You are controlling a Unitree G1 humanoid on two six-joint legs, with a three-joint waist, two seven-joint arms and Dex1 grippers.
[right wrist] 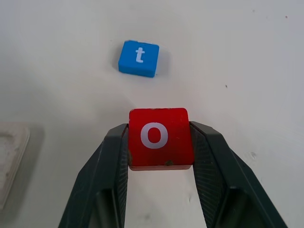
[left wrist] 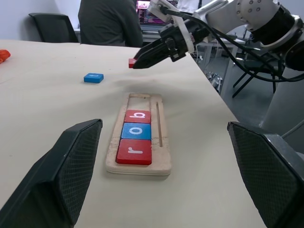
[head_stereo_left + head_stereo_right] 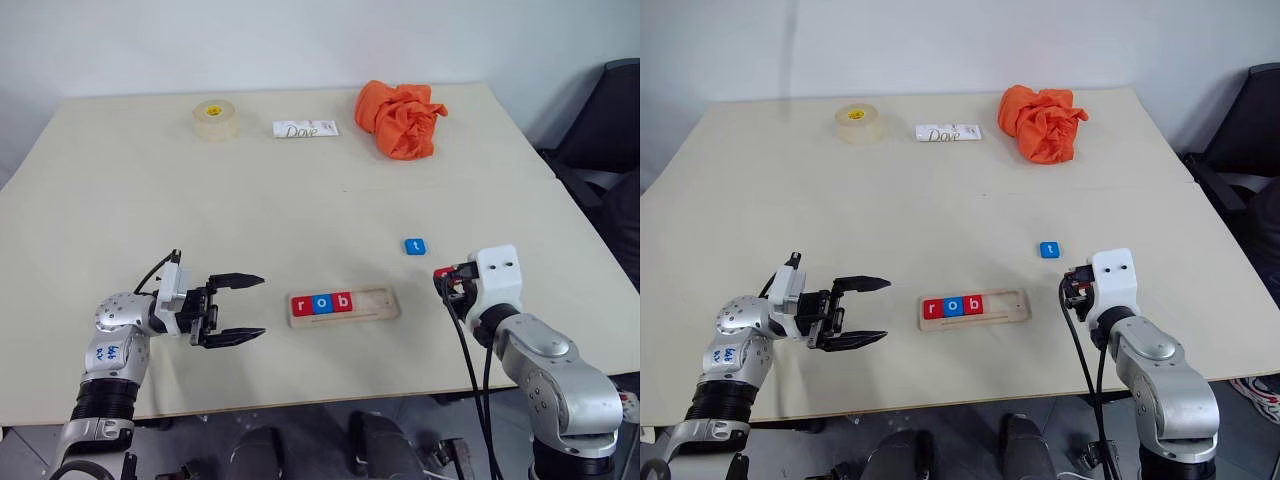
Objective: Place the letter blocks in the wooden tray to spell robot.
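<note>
My right gripper covers the side of the red o that must meet the red b. Next, I put the red o down and grip its front and back (image 1: 160, 166).
The wooden tray (image 3: 375, 306) lies near the table's front edge and holds a red r (image 3: 301, 305), a blue o (image 3: 322, 304) and a red b (image 3: 342, 302) at its left end. A blue t block (image 3: 415, 246) lies flat on the table behind and to the right of the tray. My right gripper (image 1: 159, 142) is shut on a red o block (image 1: 160, 137), held above the table to the right of the tray. My left gripper (image 3: 248, 308) stands open left of the tray, pointing at it, with nothing between its fingers.
At the table's far side sit a roll of tape (image 3: 215, 118), a white Dove packet (image 3: 306, 129) and a crumpled orange cloth (image 3: 402, 119). A dark chair (image 3: 612, 130) stands off the right edge. In the left wrist view a person (image 2: 110, 23) sits beyond the table.
</note>
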